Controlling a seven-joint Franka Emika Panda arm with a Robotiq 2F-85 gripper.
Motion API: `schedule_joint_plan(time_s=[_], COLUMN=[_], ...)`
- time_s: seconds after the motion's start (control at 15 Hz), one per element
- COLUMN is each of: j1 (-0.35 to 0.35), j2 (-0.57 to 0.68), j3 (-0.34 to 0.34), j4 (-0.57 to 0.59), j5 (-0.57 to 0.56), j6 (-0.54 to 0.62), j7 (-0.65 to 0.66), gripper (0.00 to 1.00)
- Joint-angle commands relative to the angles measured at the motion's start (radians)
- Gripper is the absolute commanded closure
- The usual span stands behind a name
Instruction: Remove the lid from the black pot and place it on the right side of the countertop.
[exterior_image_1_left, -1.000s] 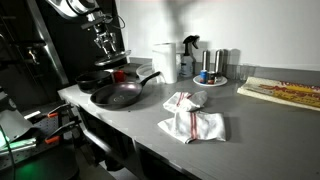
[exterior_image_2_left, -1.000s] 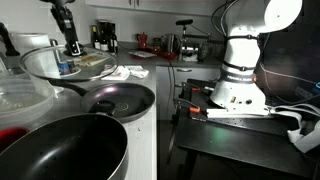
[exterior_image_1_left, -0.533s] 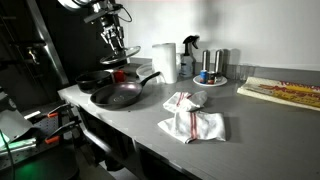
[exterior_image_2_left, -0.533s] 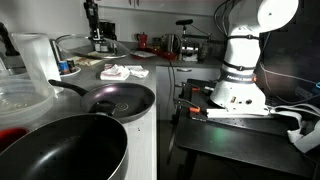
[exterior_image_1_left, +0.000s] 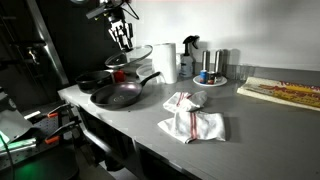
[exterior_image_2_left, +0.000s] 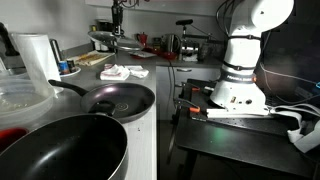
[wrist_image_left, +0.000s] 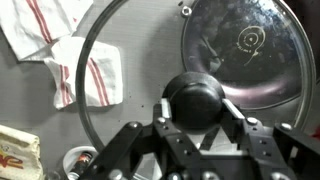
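My gripper has the glass lid. It will let go of it partly over the striped cloth (exterior_image_1_left: 171, 110) (wrist_image_left: 104, 36), at the cloth's edge facing the frying pan.
My gripper (exterior_image_1_left: 122, 38) is shut on the black knob of the glass lid (exterior_image_1_left: 131, 55) and holds it tilted in the air above the countertop (exterior_image_1_left: 150, 118). The black pot (exterior_image_1_left: 94, 80) stands uncovered at the far left, beside and below the lid. In the wrist view my gripper's fingers (wrist_image_left: 198, 108) clamp the knob, and the lid (wrist_image_left: 135, 70) with its thin metal rim fills most of the picture. In an exterior view the gripper (exterior_image_2_left: 117, 18) carries the lid (exterior_image_2_left: 104, 40) over the far part of the countertop (exterior_image_2_left: 90, 72).
An open dark frying pan (exterior_image_1_left: 118, 95) lies beside the pot and also shows in the wrist view (wrist_image_left: 245, 50). A striped cloth (exterior_image_1_left: 190, 118) lies mid-counter. A paper roll (exterior_image_1_left: 164, 60), a plate with bottles (exterior_image_1_left: 209, 78) and a printed package (exterior_image_1_left: 285, 92) stand further right.
My gripper has risen with the lid in it and carried it away from the pot, toward the paper roll. The pot now stands open.
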Motion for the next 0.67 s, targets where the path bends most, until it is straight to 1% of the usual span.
schedule_joint_plan(time_s=[0.0, 0.33, 0.6], j1=[-0.045, -0.109, -0.144], j2=[-0.011, 0.042, 0.115], j3=[-0.061, -0.132, -0.16], j4=[-0.018, -0.001, 0.027], j5=[0.073, 0.147, 0.215], j6=[0.042, 0.061, 0.084], j7=[-0.046, -0.067, -0.094], gripper=[0.75, 0.75, 0.75])
